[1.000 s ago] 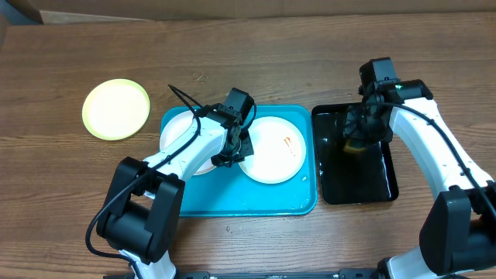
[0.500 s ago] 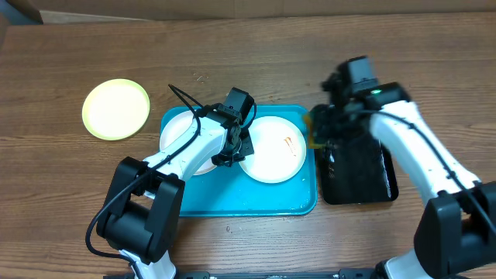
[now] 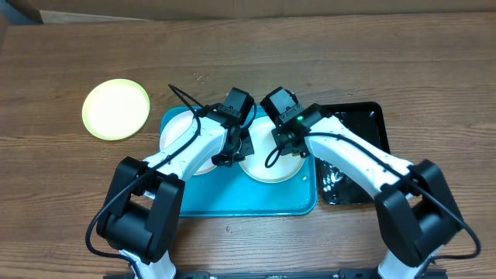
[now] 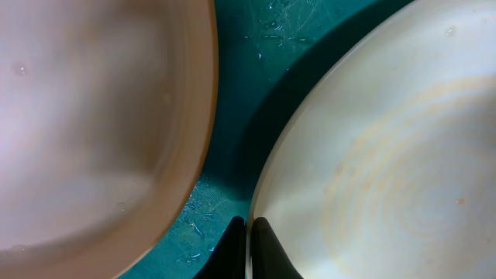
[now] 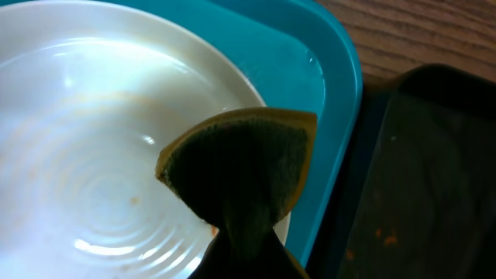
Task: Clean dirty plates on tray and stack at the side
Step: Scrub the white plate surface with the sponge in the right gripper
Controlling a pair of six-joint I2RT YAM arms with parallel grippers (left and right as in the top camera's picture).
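Next, my right hand releases the yellow sponge near the middle of the black tray (image 3: 363,146), beside the turquoise tray.
On the turquoise tray (image 3: 232,200) lie two white plates, one at the left (image 3: 177,133) and one at the right (image 3: 267,164). A pale yellow-green plate (image 3: 116,108) rests on the table, far left of the tray. My left gripper (image 3: 235,155) is shut on the right plate's left rim (image 4: 256,209), one finger on each side. My right gripper (image 3: 284,144) hangs over the same plate (image 5: 93,155), shut on a dark sponge with a yellow edge (image 5: 240,167). A small orange smear (image 5: 211,228) shows beside the sponge.
A narrow black tray (image 3: 364,151) with wet specks stands against the turquoise tray's right rim (image 5: 337,93). Both arms meet over the middle of the tray. Bare wooden table lies at the back and far left.
My right arm has swung left from the black tray to over the right white plate, carrying the sponge. The left arm and its hold on the rim have stayed the same.
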